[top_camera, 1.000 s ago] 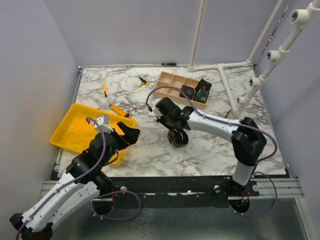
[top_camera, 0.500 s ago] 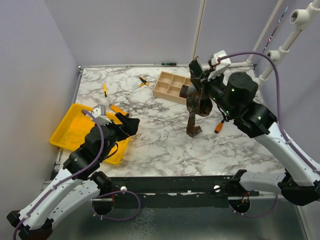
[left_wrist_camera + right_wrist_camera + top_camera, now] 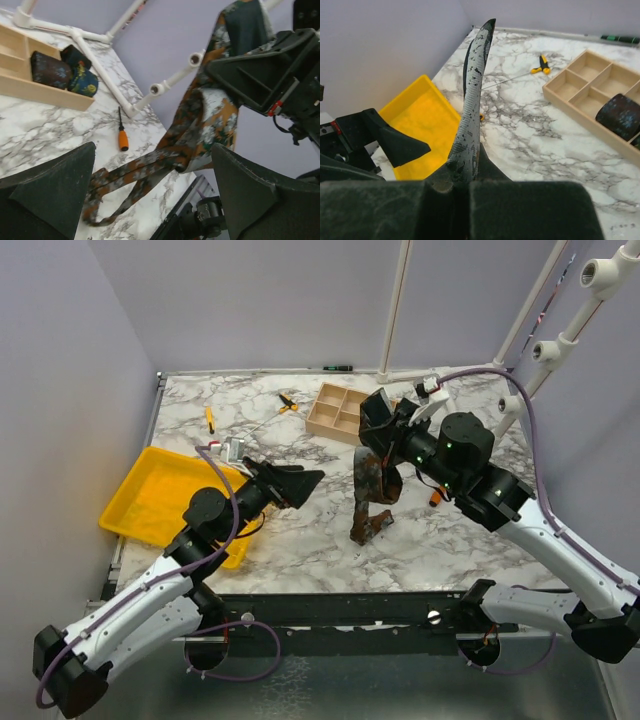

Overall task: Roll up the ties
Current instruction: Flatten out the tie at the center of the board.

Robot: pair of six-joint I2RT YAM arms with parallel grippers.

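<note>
The tie's lower end lies folded on the marble. Next, my right gripper grips the tie's upper part [image 3: 374,408] again and lifts until the tie hangs straight.
A rust-brown mottled tie [image 3: 366,490] hangs as a long strip from my right gripper [image 3: 373,443], which is shut on its upper part; its lower end lies folded on the marble. In the right wrist view the tie [image 3: 473,100] rises from between the pinched fingers of my right gripper [image 3: 470,176]. My left gripper [image 3: 300,490] is open, raised and pointed at the hanging strip from the left, apart from it. Through the left wrist view the tie [image 3: 200,125] shows between the wide fingers of the left gripper [image 3: 154,150]. Three dark rolled ties [image 3: 50,70] sit in the wooden organizer [image 3: 45,92].
A yellow bin [image 3: 150,495] stands at the left edge. The wooden organizer [image 3: 338,410] is at the back centre. An orange-handled screwdriver [image 3: 437,495] lies right of the tie; another screwdriver [image 3: 209,418] and yellow pliers [image 3: 288,400] lie at the back left. White pipes [image 3: 455,415] cross the right side.
My right gripper lifted the rust-brown tie off the table, so it now hangs as a strip, then shifted it a little left and lower. My left arm reached right toward it, still open.
</note>
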